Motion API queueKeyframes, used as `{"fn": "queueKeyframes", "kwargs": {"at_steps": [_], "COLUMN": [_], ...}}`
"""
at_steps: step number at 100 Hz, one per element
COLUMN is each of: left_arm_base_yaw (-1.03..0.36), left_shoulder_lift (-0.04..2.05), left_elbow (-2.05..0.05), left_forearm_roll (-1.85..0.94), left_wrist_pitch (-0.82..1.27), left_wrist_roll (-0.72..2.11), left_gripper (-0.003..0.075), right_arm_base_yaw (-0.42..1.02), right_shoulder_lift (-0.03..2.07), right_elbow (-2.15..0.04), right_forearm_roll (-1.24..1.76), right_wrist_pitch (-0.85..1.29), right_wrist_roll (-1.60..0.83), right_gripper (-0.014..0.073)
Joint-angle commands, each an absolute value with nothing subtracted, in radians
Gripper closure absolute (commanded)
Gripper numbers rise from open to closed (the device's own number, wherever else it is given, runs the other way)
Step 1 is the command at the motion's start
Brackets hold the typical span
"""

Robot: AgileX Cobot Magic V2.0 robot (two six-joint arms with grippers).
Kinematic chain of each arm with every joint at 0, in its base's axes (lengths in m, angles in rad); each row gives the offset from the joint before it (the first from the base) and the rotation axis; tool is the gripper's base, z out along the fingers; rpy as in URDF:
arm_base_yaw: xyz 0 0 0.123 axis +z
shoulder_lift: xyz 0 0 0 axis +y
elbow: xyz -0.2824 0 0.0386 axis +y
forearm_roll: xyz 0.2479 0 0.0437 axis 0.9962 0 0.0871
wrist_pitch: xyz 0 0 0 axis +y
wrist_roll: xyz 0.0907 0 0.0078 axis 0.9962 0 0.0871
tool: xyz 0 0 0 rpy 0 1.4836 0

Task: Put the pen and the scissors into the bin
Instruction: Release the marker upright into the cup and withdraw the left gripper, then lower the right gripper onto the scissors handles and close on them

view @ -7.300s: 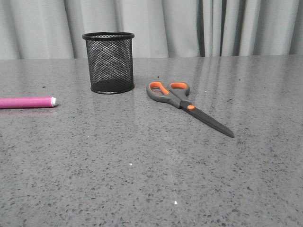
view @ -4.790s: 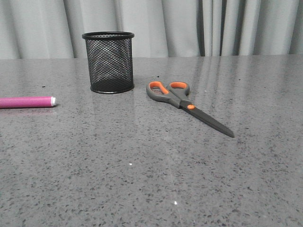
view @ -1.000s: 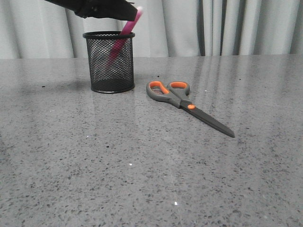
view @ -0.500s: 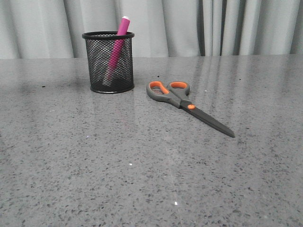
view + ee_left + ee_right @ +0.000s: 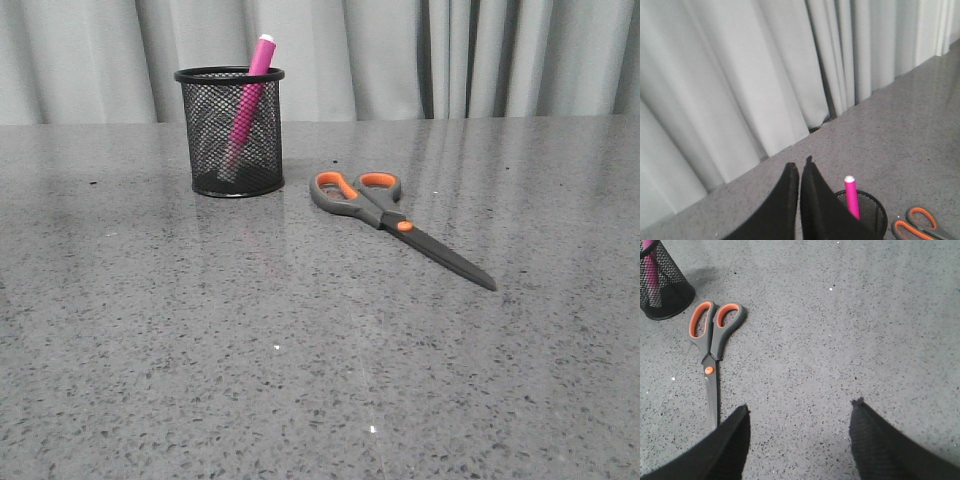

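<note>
Next, my right gripper grabs the scissors by the inner ends of their grey handles [image 5: 384, 213] [image 5: 710, 357], next to the scissors' orange screw.
The magenta pen [image 5: 246, 100] stands tilted inside the black mesh bin [image 5: 231, 131], its white end above the rim. The scissors [image 5: 385, 213] lie flat on the table to the right of the bin, blades pointing toward the front right. Neither gripper shows in the front view. In the left wrist view my left gripper [image 5: 800, 167] is shut and empty, high above the table and beside the bin [image 5: 875, 216] with the pen [image 5: 852, 196]. In the right wrist view my right gripper [image 5: 800, 407] is open and empty above the table, near the blade tips of the scissors [image 5: 711, 356].
The grey speckled table [image 5: 320, 360] stretches wide in front of the bin and scissors. Grey curtains [image 5: 400, 50] hang behind the table's far edge.
The pen went from lying at the table's left edge to standing in the bin. One second ago the left gripper was above the bin at the pen; it has since left the front view.
</note>
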State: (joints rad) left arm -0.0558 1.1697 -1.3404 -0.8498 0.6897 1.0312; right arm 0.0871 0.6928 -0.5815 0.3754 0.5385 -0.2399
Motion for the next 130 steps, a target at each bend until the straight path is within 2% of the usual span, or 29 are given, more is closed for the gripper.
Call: {"fn": "queueKeyframes", "kwargs": {"at_steps": [1, 28, 51, 84, 108, 130], "left_arm_base_yaw": [-0.053, -0.053, -0.053, -0.053, -0.053, -0.053], "left_shoulder_lift": [1.063, 0.794, 0.679, 0.650, 0.650, 0.650], "left_elbow": [-1.242, -0.859, -0.698, -0.669, -0.669, -0.669], "left_forearm_roll": [-0.870, -0.872, -0.872, -0.872, -0.872, -0.872], "left_wrist_pitch": [0.559, 0.321, 0.298, 0.310, 0.310, 0.310], "left_wrist_roll": [0.980, 0.954, 0.954, 0.954, 0.954, 0.954], "left_gripper": [0.0740, 0.0740, 0.0739, 0.0738, 0.0739, 0.0738], "right_arm_base_yaw": [0.090, 0.104, 0.228, 0.366, 0.379, 0.379], "right_shoulder_lift": [0.698, 0.780, 0.964, 1.368, 1.634, 1.772], "right_elbow": [-0.618, -0.694, -0.849, -1.159, -1.391, -1.532], "right_forearm_roll": [0.386, 0.388, 0.388, 0.346, 0.342, 0.340], "right_wrist_pitch": [0.473, 0.598, 0.675, 0.829, 0.930, 1.014], "right_wrist_roll": [-0.251, -0.332, -0.406, -0.418, -0.416, -0.400], "right_gripper": [0.0201, 0.0201, 0.0201, 0.0201, 0.0201, 0.0201]}}
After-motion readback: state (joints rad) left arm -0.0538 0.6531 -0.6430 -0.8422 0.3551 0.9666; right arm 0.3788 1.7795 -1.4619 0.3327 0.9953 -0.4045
